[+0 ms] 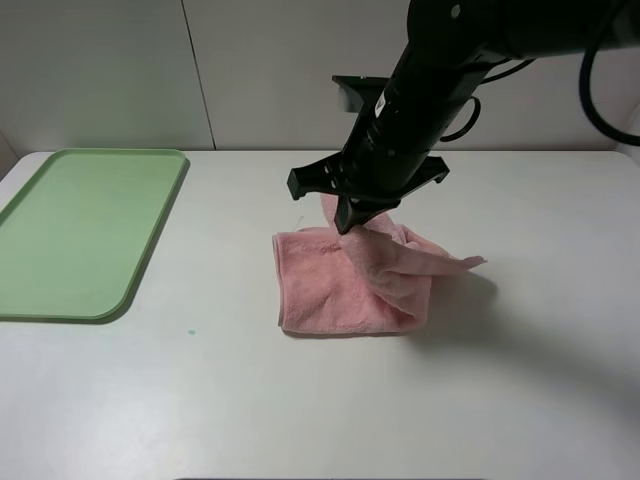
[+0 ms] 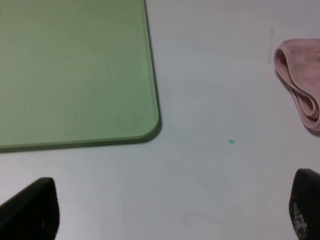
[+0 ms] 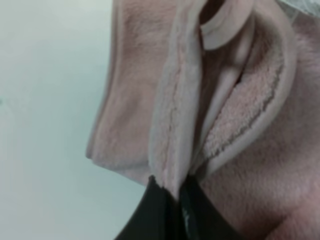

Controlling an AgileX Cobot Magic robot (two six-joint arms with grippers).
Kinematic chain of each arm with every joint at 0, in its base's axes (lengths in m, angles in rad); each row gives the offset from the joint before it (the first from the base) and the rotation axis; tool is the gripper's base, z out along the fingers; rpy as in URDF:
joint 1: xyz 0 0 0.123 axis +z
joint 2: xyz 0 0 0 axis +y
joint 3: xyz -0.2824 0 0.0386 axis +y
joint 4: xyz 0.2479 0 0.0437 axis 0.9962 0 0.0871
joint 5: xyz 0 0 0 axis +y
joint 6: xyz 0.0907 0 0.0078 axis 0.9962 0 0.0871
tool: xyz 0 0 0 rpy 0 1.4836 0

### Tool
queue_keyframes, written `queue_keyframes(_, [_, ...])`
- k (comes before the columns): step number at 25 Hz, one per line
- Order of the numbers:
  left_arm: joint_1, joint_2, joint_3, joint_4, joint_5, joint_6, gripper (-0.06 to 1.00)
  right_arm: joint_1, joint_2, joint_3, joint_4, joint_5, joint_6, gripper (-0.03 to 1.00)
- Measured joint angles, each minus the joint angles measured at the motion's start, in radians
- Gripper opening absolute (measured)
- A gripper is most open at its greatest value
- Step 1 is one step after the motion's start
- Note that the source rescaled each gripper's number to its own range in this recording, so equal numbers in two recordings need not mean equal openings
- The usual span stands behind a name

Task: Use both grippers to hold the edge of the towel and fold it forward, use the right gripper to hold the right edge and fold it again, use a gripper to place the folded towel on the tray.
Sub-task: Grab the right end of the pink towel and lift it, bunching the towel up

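Note:
Next, my right gripper releases the raised edge of the towel on the towel's flat part (image 1: 304, 264) (image 3: 131, 75), near the towel's border that faces the green tray. The raised edge is now above the towel's middle.
A pink towel (image 1: 330, 285) lies folded in the middle of the white table, its right part lifted and draped toward the right. My right gripper (image 1: 348, 225) is shut on the towel's raised edge and holds it above the towel's middle. The right wrist view shows the closed gripper (image 3: 172, 200) pinching the towel's (image 3: 235, 115) layered edge. My left gripper (image 2: 167, 215) is open and empty over bare table, between the tray and the towel (image 2: 302, 90); it is out of the exterior view. The green tray (image 1: 80, 230) lies empty at the left and also shows in the left wrist view (image 2: 75, 70).
A small green speck (image 1: 192, 331) marks the table between tray and towel, and also shows in the left wrist view (image 2: 231, 142). The right arm (image 1: 440, 70) reaches in from the upper right over the towel. A white wall stands behind the table.

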Motion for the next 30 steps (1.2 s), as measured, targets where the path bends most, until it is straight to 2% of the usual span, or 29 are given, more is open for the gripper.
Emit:
queue_keyframes(16, [0.0, 0.0, 0.0, 0.0, 0.0, 0.0, 0.92, 0.007, 0.132, 0.0, 0.098, -0.167, -0.023, 0.01])
queue_keyframes(28, [0.0, 0.0, 0.0, 0.0, 0.0, 0.0, 0.92, 0.008, 0.173, 0.0, 0.115, -0.193, -0.027, 0.01])
queue_keyframes(30, [0.0, 0.0, 0.0, 0.0, 0.0, 0.0, 0.92, 0.008, 0.173, 0.0, 0.118, -0.193, -0.027, 0.04])
